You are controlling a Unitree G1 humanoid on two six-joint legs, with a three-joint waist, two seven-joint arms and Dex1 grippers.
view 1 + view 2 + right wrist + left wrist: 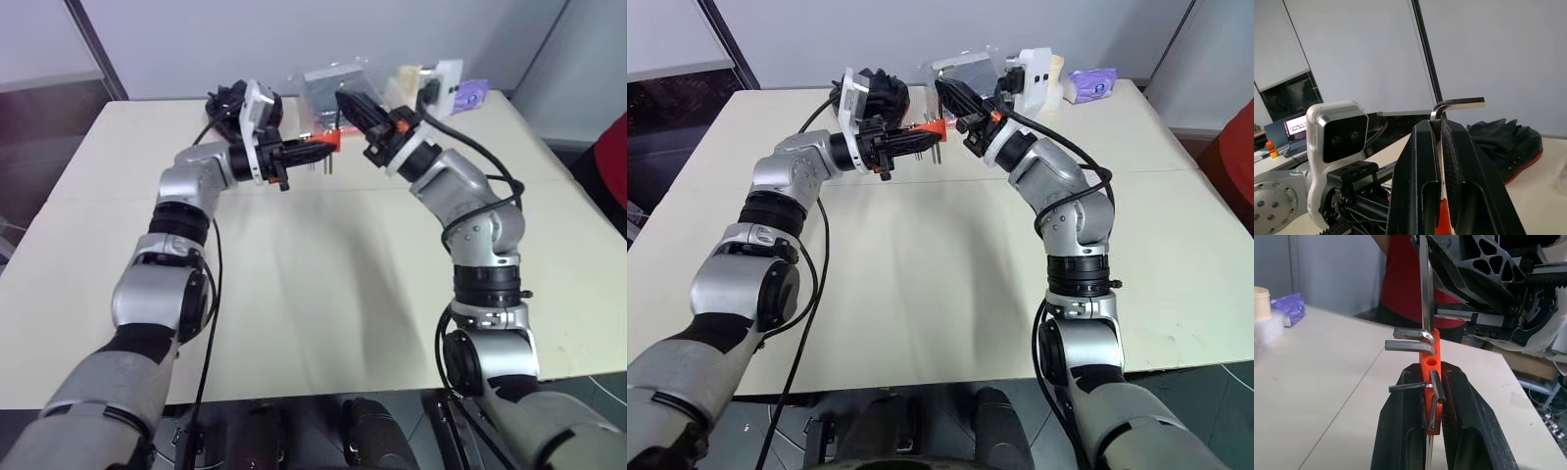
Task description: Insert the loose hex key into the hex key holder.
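Observation:
Next, my left gripper sets the hex key holder, now held above the table's far middle, down on the bare middle of the cream table point(295, 250), in the space between both of my arms.
The red-orange hex key holder point(1431, 363) is held above the far middle of the table, with my left gripper point(1430, 376) shut on it. Several grey keys stick out of its side. The loose hex key point(1424, 284) stands upright in my right gripper point(1436, 125), which is shut on its long shaft. Its short bent end point(1458, 103) sticks out past the fingertips. The shaft's other end meets the outer end of the holder point(326, 144). I cannot tell whether it sits inside a hole. The right gripper point(351, 104) is just above and to the right of the holder.
A cream table point(323, 284) lies under both arms. Along its far edge are a black glove-like bundle point(884, 93), a clear plastic bag point(333, 83), a white container point(1038, 76) and a purple packet point(1095, 83). A person in red point(615, 162) stands at the right.

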